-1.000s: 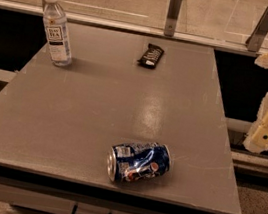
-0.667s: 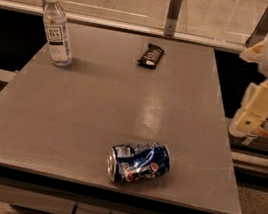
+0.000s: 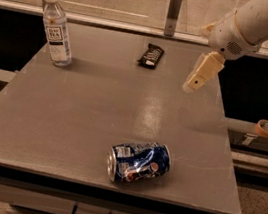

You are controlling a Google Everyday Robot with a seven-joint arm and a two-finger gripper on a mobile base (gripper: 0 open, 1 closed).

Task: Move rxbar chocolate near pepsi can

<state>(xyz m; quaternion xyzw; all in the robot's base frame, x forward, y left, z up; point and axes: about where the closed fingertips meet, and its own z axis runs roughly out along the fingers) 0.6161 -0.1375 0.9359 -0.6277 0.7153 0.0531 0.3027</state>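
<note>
Next, my gripper will go to the middle of the rxbar chocolate (image 3: 152, 55) and close there, because it belongs near the pepsi can.
The rxbar chocolate (image 3: 150, 56), a small flat black bar, lies at the far middle of the grey table (image 3: 72, 114). The pepsi can (image 3: 139, 162), blue and dented, lies on its side near the table's front edge. My gripper (image 3: 194, 82) hangs above the table's right side, to the right of the bar and a little nearer than it, apart from it and holding nothing I can see. The white arm (image 3: 254, 21) reaches in from the top right.
A clear plastic bottle (image 3: 57, 30) with a white cap stands upright at the far left of the table. A roll of tape (image 3: 265, 128) lies on a ledge to the right. A metal rail runs behind the table.
The arm has swung in from the right edge toward the left and up, so the gripper is now over the table's right side, closer to the bar. Nothing on the table has moved.
</note>
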